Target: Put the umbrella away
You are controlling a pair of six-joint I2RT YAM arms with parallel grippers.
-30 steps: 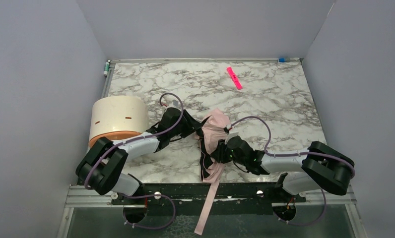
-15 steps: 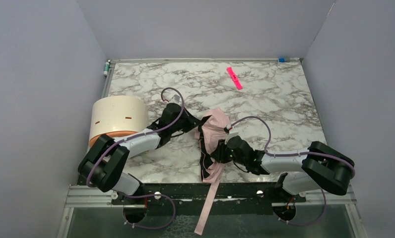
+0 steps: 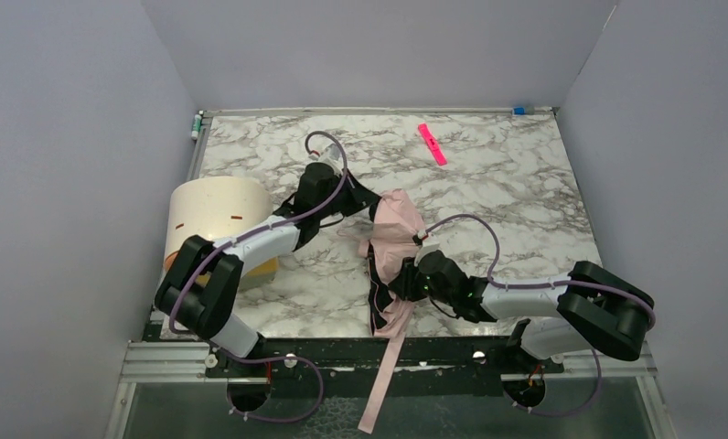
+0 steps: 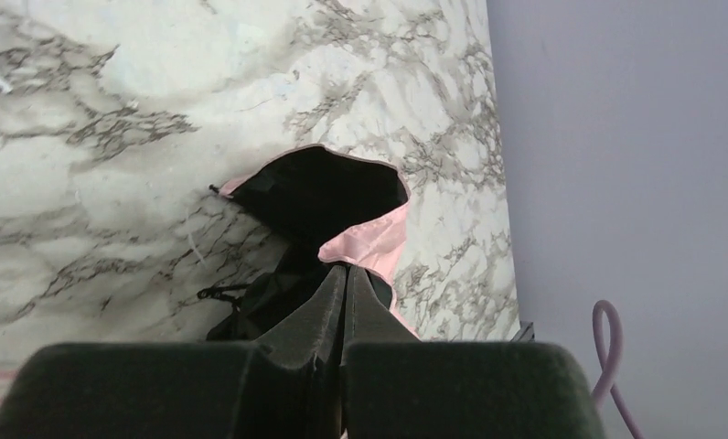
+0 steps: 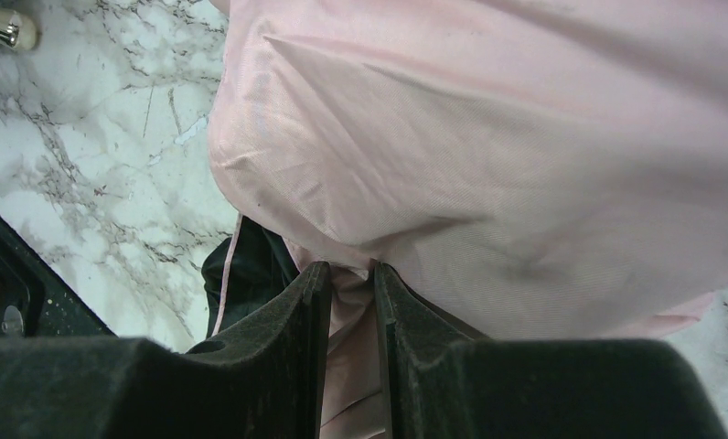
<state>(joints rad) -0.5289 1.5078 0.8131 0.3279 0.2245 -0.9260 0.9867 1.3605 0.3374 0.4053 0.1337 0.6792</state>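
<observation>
I see the umbrella's black lining gape beyond the fold in my left gripper, so next I open it, take the umbrella's far edge [image 3: 395, 193] and pull it toward my right gripper.
The umbrella [image 3: 392, 240] lies crumpled at mid-table, pale pink fabric with black lining. Its pink strap [image 3: 383, 375] trails over the near edge. My left gripper [image 3: 371, 203] is at the umbrella's far left edge. In the left wrist view this gripper [image 4: 347, 267] is shut, with a fold of pink fabric [image 4: 369, 240] pinched at its tips and the black lining [image 4: 328, 187] gaping beyond. My right gripper [image 3: 404, 279] grips the near part. Seen from the right wrist, that gripper [image 5: 351, 270] is shut on bunched pink fabric [image 5: 488, 155]. The shaft and handle are hidden.
A cream cylinder with an orange end [image 3: 216, 219] lies at the left, beside the left arm. A bright pink strip [image 3: 432, 144] lies at the back right. Grey walls enclose the marble table [image 3: 525, 201] on three sides.
The left gripper closed on the umbrella's fabric edge and moved toward the back, drawing the fabric up with it. The right arm and its grip stayed put.
</observation>
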